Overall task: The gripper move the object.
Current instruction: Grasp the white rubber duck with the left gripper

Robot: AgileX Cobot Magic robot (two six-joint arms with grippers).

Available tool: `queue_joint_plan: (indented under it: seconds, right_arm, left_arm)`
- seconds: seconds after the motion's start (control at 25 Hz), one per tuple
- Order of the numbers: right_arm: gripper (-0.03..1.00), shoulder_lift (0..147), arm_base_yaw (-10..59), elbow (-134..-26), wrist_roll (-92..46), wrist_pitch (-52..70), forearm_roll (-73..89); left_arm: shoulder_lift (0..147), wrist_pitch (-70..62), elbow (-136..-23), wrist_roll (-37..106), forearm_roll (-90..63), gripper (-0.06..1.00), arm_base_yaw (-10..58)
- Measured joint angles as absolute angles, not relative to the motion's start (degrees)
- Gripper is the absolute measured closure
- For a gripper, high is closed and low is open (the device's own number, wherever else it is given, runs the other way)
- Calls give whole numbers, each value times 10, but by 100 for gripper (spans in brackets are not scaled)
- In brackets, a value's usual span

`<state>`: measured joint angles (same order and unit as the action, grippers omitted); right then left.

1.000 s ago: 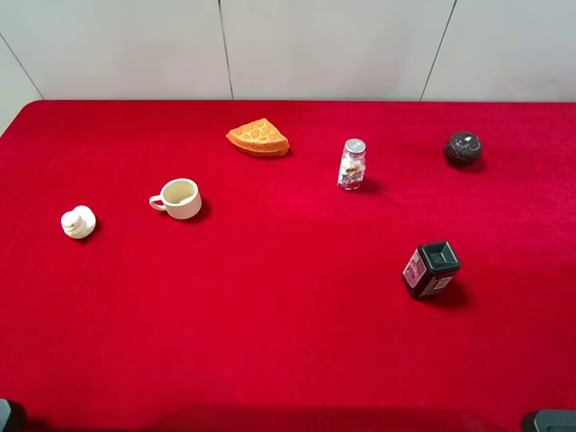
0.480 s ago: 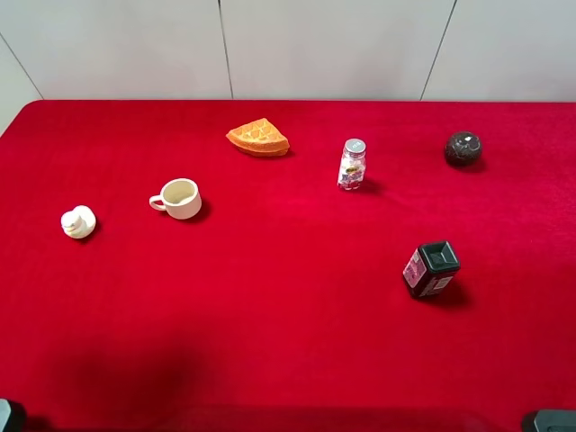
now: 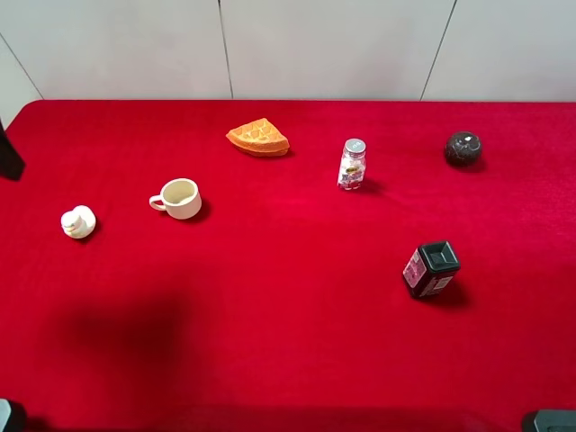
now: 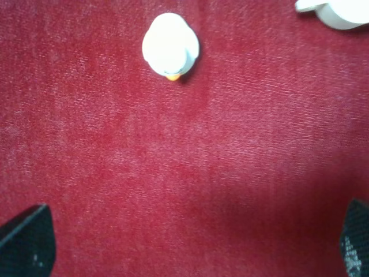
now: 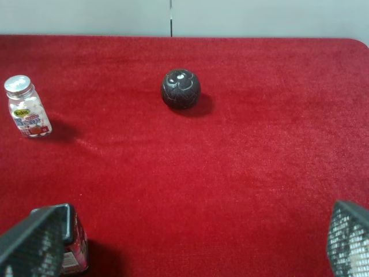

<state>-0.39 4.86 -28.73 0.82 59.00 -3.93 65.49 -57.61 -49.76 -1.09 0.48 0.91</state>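
I need to close my left gripper on both sides of the body (image 3: 84,222) (image 4: 169,44) of the cream-white duck figurine that is beside the cream mug.
The object, a small cream-white duck figurine (image 3: 78,221) with an orange beak, sits on the red cloth at the far left. In the left wrist view the duck (image 4: 170,45) lies ahead of my left gripper (image 4: 190,245), which is open and empty and well short of it. Its black fingertips (image 4: 26,242) show only at the lower corners. A black part of the left arm (image 3: 7,153) shows at the left edge of the high view. My right gripper (image 5: 190,242) is open and empty over the right side of the cloth.
A cream mug (image 3: 177,198) stands right of the duck and also shows in the left wrist view (image 4: 340,11). A waffle wedge (image 3: 258,138), a small bottle (image 3: 352,164), a dark ball (image 3: 463,148) and a dark jar (image 3: 430,269) stand further right.
A black part of the left arm has come into the high view at the left edge. A shadow has spread over the cloth at the lower left. No object has moved.
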Motion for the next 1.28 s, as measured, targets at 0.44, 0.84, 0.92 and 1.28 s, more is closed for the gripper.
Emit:
queue_joint_plan:
  seconds: [0.44, 0.84, 0.92, 1.28]
  right_arm:
    - [27, -4, 49, -287, 8, 590, -39]
    - [27, -4, 49, -287, 8, 590, -39]
    - [27, -4, 49, -287, 8, 590, -39]
    - [27, -4, 49, -287, 8, 590, -39]
  left_arm:
    - [773, -519, -498, -13, 38, -3, 9]
    - [883, -445, -498, -14, 45, -3, 9]
    - [904, -432, -498, -14, 45, -3, 9]
    - [972, -377, -498, -14, 54, -3, 9]
